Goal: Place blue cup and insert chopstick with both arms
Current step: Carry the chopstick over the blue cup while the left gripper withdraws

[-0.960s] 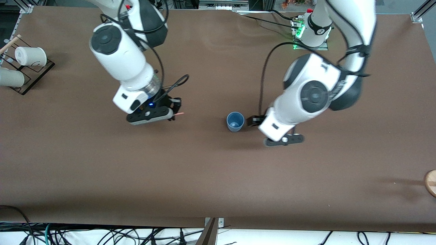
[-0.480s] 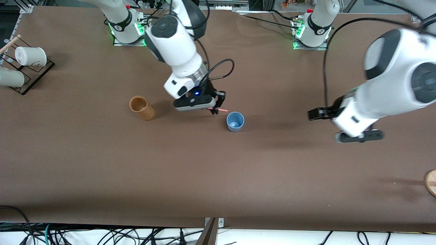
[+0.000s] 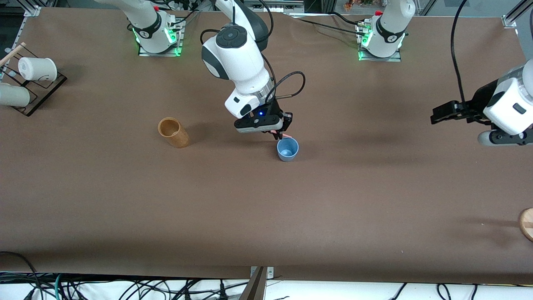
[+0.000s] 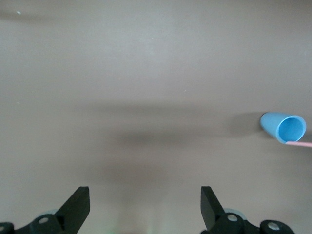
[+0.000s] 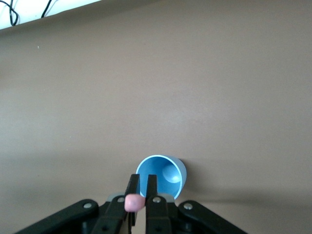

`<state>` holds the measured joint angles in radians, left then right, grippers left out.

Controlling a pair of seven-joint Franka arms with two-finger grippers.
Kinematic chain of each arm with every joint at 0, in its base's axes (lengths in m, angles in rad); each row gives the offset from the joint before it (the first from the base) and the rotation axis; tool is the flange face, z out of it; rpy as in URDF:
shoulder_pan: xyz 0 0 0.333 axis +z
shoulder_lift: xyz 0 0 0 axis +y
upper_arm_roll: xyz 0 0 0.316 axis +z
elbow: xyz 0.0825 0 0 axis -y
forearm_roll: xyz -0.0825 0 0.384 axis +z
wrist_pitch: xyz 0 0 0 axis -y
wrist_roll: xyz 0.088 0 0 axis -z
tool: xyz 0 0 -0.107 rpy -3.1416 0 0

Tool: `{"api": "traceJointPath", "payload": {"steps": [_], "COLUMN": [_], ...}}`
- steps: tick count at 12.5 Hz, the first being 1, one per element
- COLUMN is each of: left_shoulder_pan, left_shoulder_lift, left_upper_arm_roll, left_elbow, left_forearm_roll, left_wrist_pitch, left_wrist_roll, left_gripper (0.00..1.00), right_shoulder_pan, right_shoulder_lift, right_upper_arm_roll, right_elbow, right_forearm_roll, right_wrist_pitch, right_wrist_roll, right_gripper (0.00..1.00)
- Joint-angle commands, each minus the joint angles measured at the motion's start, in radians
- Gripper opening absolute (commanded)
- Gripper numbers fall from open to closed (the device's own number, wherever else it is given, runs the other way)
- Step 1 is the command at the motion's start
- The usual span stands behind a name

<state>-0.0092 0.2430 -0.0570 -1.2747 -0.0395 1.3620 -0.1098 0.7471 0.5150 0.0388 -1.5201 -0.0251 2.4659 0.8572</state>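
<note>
My right gripper will let go of the pinkish chopstick inside the blue cup (image 3: 290, 154) (image 5: 157, 165), leaning on the cup's rim away from the robots' bases.
The blue cup (image 3: 287, 148) stands upright on the brown table near its middle. My right gripper (image 3: 284, 131) is right over the cup's rim, on the side toward the robots' bases, shut on the pinkish chopstick (image 3: 278, 133). In the right wrist view the chopstick's end (image 5: 134, 202) shows between the shut fingers (image 5: 151, 185), with the cup's opening (image 5: 161, 175) just past their tips. My left gripper (image 3: 437, 114) is open and empty, up over the table toward the left arm's end. Its view shows open fingers (image 4: 78, 204), the cup (image 4: 285, 127) and the chopstick's tip (image 4: 300, 144).
A tan wooden cylinder (image 3: 173, 132) stands beside the cup toward the right arm's end. A black rack with white mugs (image 3: 31, 77) and a pale stick is at that end's edge. A round wooden piece (image 3: 526, 223) lies at the left arm's edge.
My right gripper has carried the chopstick from near the tan cylinder to the blue cup's rim. My left gripper has drawn away from the cup toward its own end of the table.
</note>
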Motion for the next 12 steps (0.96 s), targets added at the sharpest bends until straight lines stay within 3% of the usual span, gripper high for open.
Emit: {"api": "traceJointPath", "payload": {"steps": [1,4,7,8,11,12], "left_shoulder_pan": [0.015,0.012,0.014,0.014,0.024,0.026], "left_shoulder_lift": [-0.077,-0.111,-0.094,-0.093,-0.073,-0.073], "left_upper_arm_roll": [-0.001,-0.003,-0.004,-0.004,-0.003,-0.003], "left_elbow": [-0.118,-0.164,-0.15,-0.149,-0.144,-0.144], "left_forearm_roll": [0.033,0.035,0.033,0.033,0.032,0.032], "left_wrist_pitch": [0.011,0.037,0.022,0.022,0.022,0.022], "left_wrist_roll": [0.071,0.084,0.079,0.079,0.081,0.079], "left_gripper": [1.0,1.0,1.0,1.0,1.0,1.0], "right_shoulder_pan": [0.009,0.009,0.011,0.009,0.012,0.012], "right_shoulder_lift": [0.017,0.037,0.053,0.054,0.054,0.053], "right_upper_arm_roll": [-0.008,-0.01,-0.01,-0.01,-0.01,-0.01], "right_elbow": [0.032,0.031,0.031,0.031,0.031,0.032], "right_forearm_roll": [-0.026,-0.047,-0.064,-0.064,-0.062,-0.064], "right_wrist_pitch": [-0.002,-0.001,0.008,0.01,0.011,0.012], "right_wrist_roll": [0.023,0.025,0.025,0.026,0.06,0.06], "right_gripper": [0.0,0.0,0.01,0.1,0.59,0.69]}}
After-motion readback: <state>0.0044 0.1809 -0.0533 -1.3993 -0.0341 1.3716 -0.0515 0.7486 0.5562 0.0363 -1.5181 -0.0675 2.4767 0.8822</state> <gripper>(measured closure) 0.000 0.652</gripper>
